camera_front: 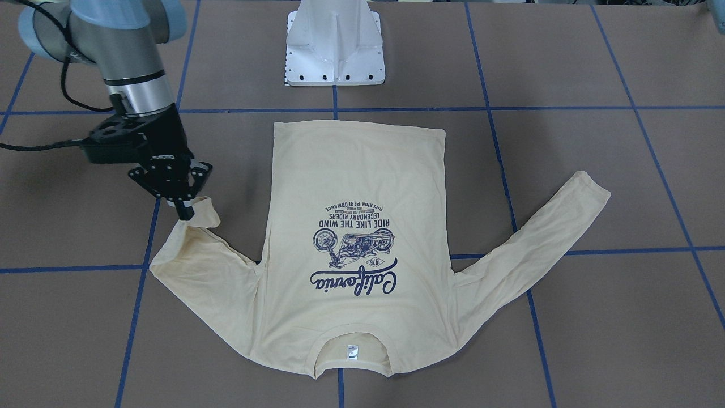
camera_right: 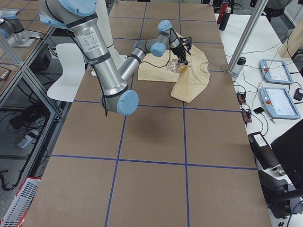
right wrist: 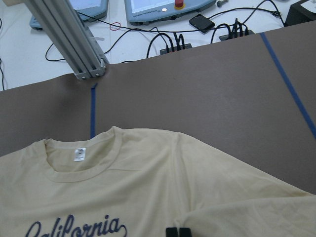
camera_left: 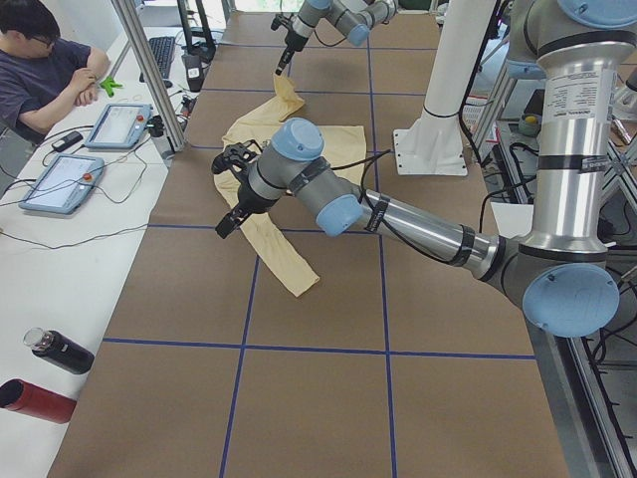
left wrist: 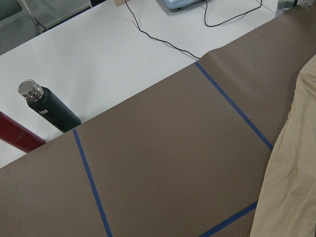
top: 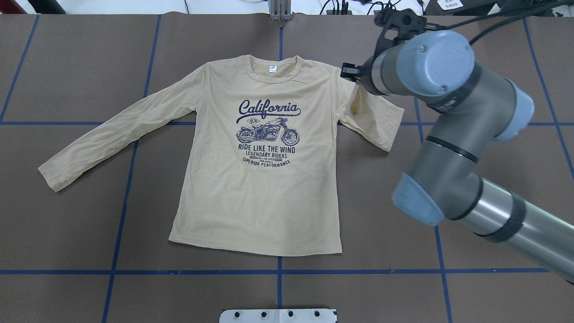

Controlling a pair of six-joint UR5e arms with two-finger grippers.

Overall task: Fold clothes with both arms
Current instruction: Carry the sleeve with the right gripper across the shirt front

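Note:
Next, I lay the lifted sleeve's cuff, now doubled back toward the shoulder, across the T-shirt with my right gripper, at the armpit of the stretched-out sleeve (camera_front: 459,273).
The cream-yellow T-shirt (top: 255,197) lies print-up and flat in the middle of the table. My right gripper (camera_front: 185,212) is shut on the cuff of the right sleeve (top: 372,116), which is lifted and doubled back toward the shoulder. Its fingertips (right wrist: 177,232) show closed together over the fabric. The left sleeve (top: 112,134) lies stretched out flat. My left gripper (camera_left: 229,214) shows only in the exterior left view, by the left sleeve; I cannot tell whether it is open or shut. The left wrist view shows sleeve fabric (left wrist: 291,173) and no fingers.
The white pedestal base (camera_front: 335,45) stands behind the shirt's hem. A black bottle (left wrist: 49,108) and a red bottle (left wrist: 15,136) stand upright beyond the table's far edge, toward the left. An aluminium post (right wrist: 69,39), tablets (camera_left: 119,124) and an operator (camera_left: 45,70) are along the far side.

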